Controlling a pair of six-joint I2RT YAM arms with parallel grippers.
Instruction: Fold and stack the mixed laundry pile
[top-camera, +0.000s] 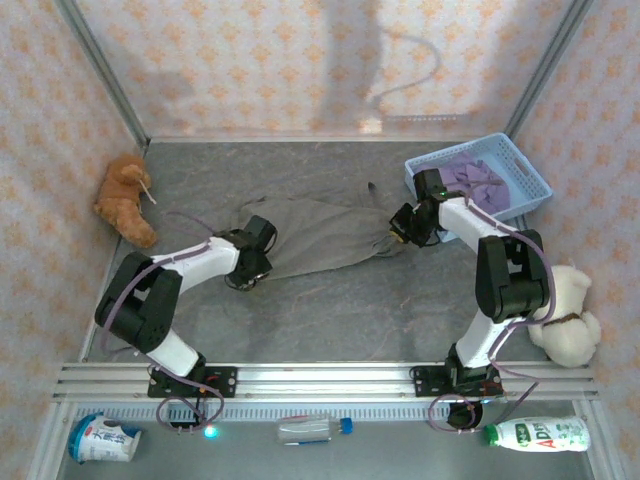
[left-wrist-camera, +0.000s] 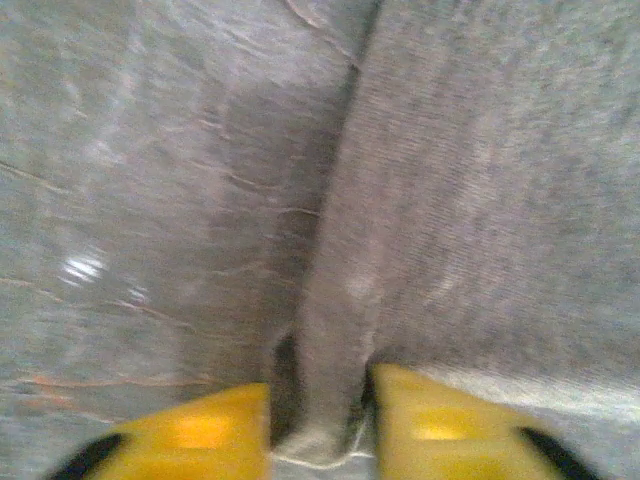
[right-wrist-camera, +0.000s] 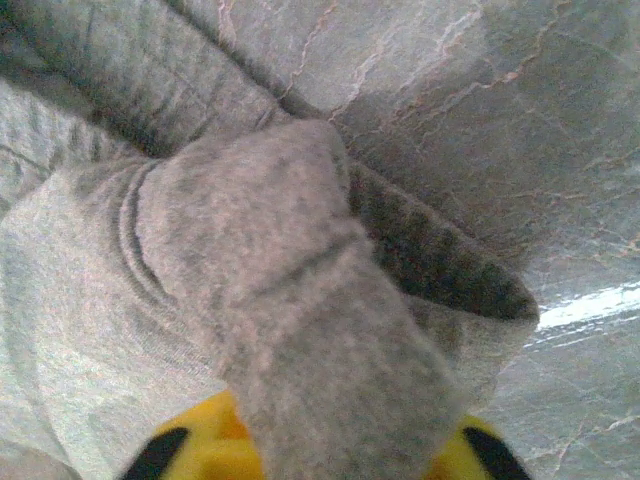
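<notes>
I should let go of the end of the grey-brown trousers, which now lie spread across the table, with my right gripper on the table (top-camera: 417, 241) next to the near corner of the light blue basket.
The grey-brown trousers (top-camera: 320, 235) lie spread across the middle of the table, stretched between both grippers. My left gripper (top-camera: 250, 268) is at their left end. In the left wrist view its yellow fingers (left-wrist-camera: 430, 420) pinch a narrow fold of the grey cloth (left-wrist-camera: 330, 330), so the left gripper (left-wrist-camera: 320, 425) is shut on it. My right gripper (top-camera: 405, 228) holds the right end. There a thick bunch of the trousers (right-wrist-camera: 290, 260) sits between the jaws and hides most of the right gripper (right-wrist-camera: 340, 445). The lavender shirt (top-camera: 472, 180) lies crumpled in the basket.
The light blue lattice basket (top-camera: 531, 172) stands at the back right, close behind the right arm. An orange plush toy (top-camera: 125, 200) lies by the left wall and a cream one (top-camera: 570, 315) at the right edge. Bottles (top-camera: 315, 428) lie in front of the rail.
</notes>
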